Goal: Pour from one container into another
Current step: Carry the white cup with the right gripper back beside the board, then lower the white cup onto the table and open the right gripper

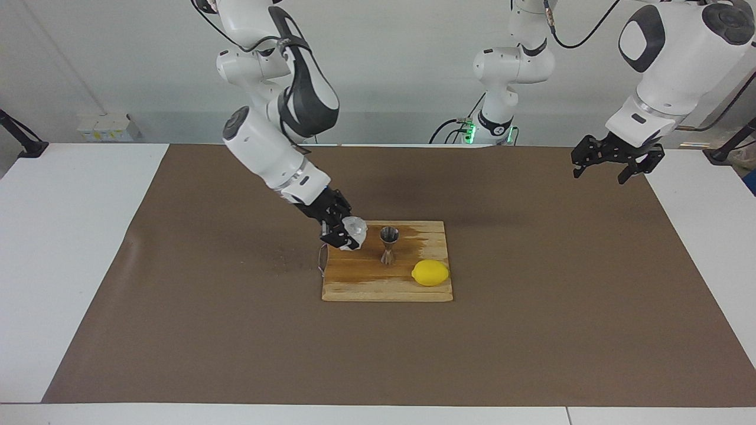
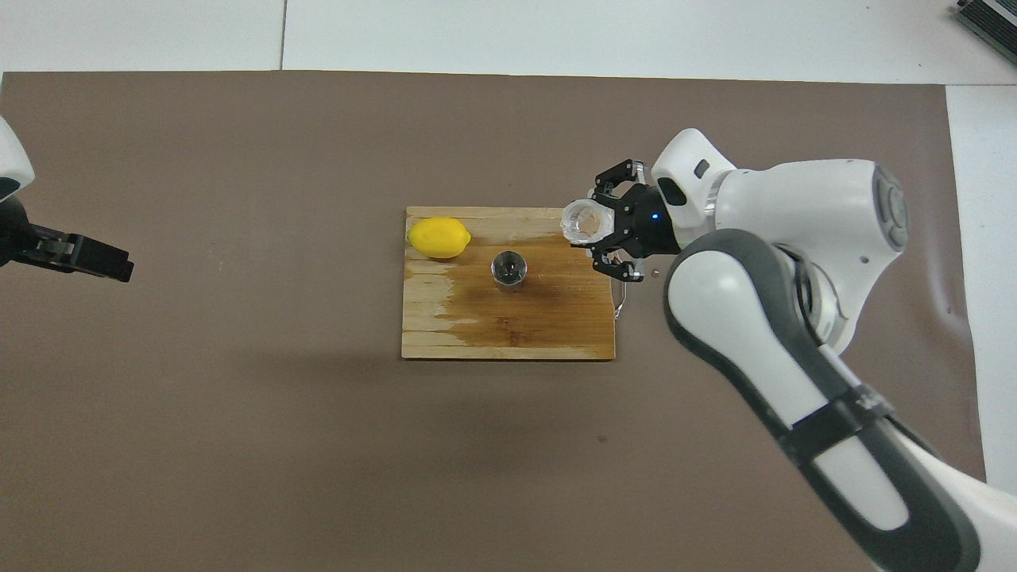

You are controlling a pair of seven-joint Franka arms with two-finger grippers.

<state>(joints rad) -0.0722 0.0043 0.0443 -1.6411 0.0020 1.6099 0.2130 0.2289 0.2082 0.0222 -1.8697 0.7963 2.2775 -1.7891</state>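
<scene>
My right gripper will release the translucent whitish cup, now tipped just over the board's edge, on the brown mat (image 2: 702,278) just past the wire loop of the board.
My right gripper (image 1: 344,234) is shut on the translucent whitish cup (image 1: 355,228) and holds it tipped on its side, mouth toward the jigger, just over the wooden board's (image 1: 366,277) edge at the right arm's end. The overhead view shows the gripper (image 2: 597,228) and into the cup's mouth (image 2: 582,222). The steel hourglass jigger (image 1: 388,245) stands upright on the board's middle, apart from the cup, and also shows from overhead (image 2: 508,268). My left gripper (image 1: 613,166) waits open and raised over the mat's edge at the left arm's end (image 2: 87,259).
A yellow lemon (image 1: 430,273) lies on the board beside the jigger, toward the left arm's end (image 2: 438,237). The board (image 2: 493,334) has a dark wet stain and a wire loop (image 2: 622,306) at the right arm's end. A brown mat (image 1: 531,330) covers the table.
</scene>
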